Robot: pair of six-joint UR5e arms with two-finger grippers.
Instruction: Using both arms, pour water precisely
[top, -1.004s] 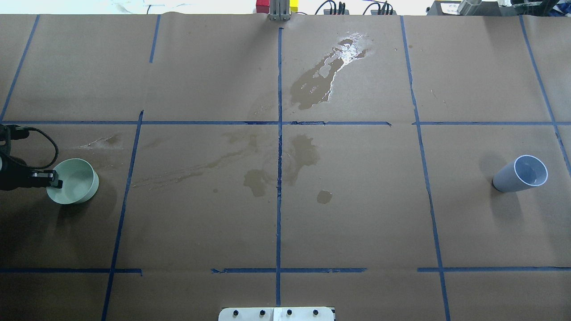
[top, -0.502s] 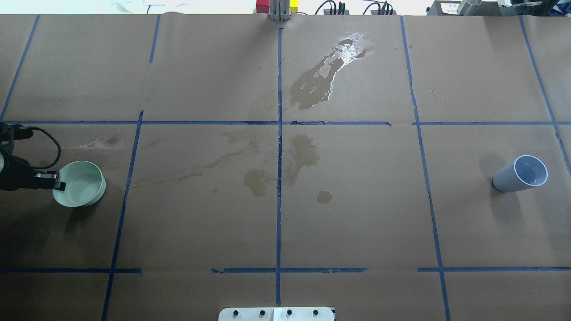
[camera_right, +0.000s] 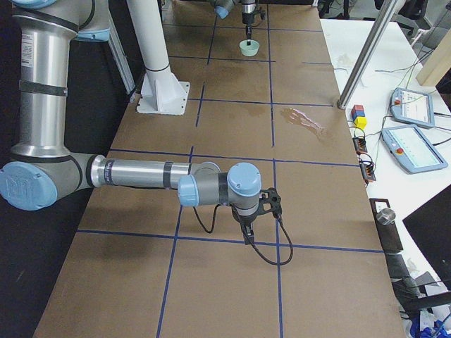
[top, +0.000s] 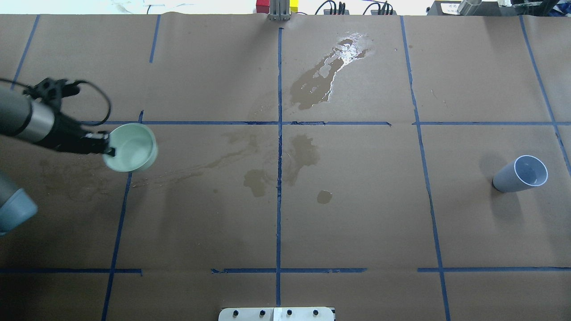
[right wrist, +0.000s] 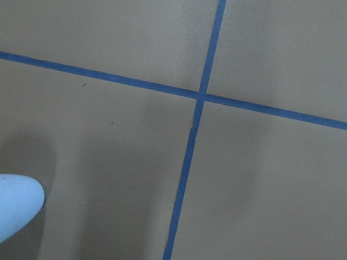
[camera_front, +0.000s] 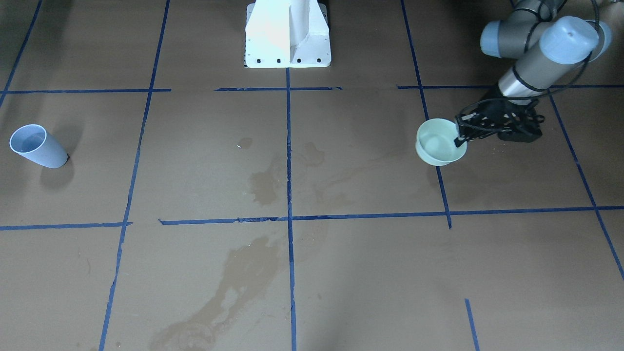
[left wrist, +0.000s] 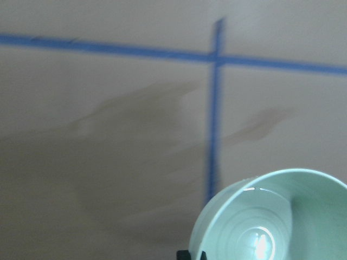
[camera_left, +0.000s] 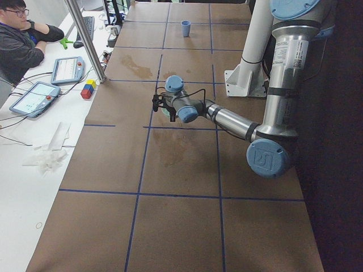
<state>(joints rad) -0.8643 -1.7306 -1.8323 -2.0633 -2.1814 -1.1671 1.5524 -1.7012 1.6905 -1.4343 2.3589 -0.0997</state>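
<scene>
The mint-green bowl will go down on the middle blue tape line (camera_front: 289, 153), out from the white pedestal, where my left gripper needs to let go of it. The bowl now hangs well above the tabletop.
A mint-green bowl (top: 134, 149) hangs well above the paper near a tape crossing, roughly level. My left gripper (top: 107, 149) is shut on its near rim, as the front-facing view shows (camera_front: 458, 139). In the left wrist view lamp light glints in the bottom of the bowl (left wrist: 271, 216). A blue-grey cup (top: 519, 174) stands alone at the far right. My right gripper (camera_right: 254, 211) shows only in the exterior right view, pointing down at the paper. I cannot tell whether it is open or shut.
Brown paper with blue tape lines (top: 279, 133) covers the table. Wet patches lie at the centre (top: 303, 151) and farther back (top: 321, 80). The white pedestal (camera_front: 287, 34) stands at the robot's side. A person sits at a side desk with tablets (camera_left: 34, 96).
My left arm has lifted the bowl from the table's left edge and carried it forward and to the right, up to the tape crossing. The cup has stayed put.
</scene>
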